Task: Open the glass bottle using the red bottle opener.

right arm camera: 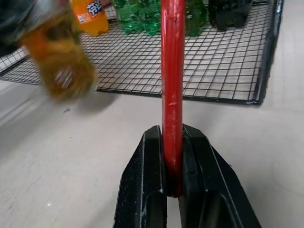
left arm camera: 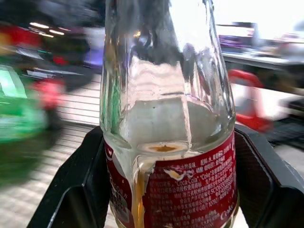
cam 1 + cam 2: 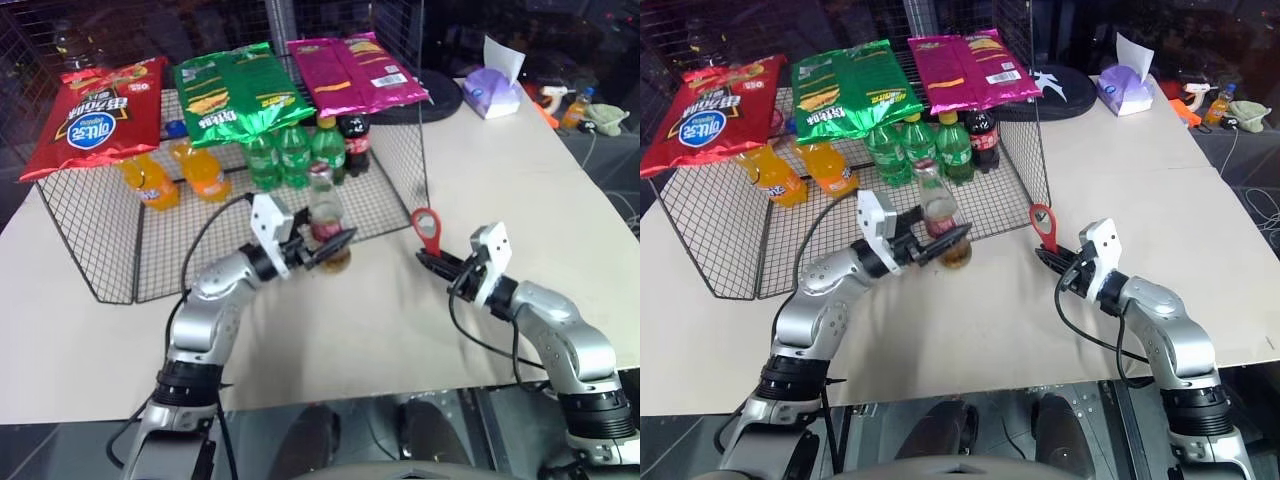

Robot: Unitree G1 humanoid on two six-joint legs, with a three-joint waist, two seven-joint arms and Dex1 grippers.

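Next, I stand the glass bottle down, as my left gripper holds it at its red label, and take its neck (image 3: 321,188) below the cap before prying.
The glass bottle (image 3: 324,206) is clear with a red label, a little yellowish liquid at the bottom and a cap on top. It is held tilted in the air at the front edge of the wire rack. My left gripper (image 3: 333,247) is shut on its lower body, with one black finger (image 2: 75,190) on each side of the label. To the right, my right gripper (image 3: 431,262) is shut on the handle of the red bottle opener (image 3: 427,227). The opener's ring head points up, about a hand's width from the bottle. In the right wrist view the red bottle opener (image 1: 172,71) rises on edge from the shut fingers.
A wire rack (image 3: 110,245) behind the bottle holds orange soda bottles (image 3: 150,180), green bottles (image 3: 280,155) and a cola bottle (image 3: 355,140). Chip bags (image 3: 240,90) lie on top of it. A tissue box (image 3: 490,92) sits at the back right. Open tabletop (image 3: 380,330) lies in front of both grippers.
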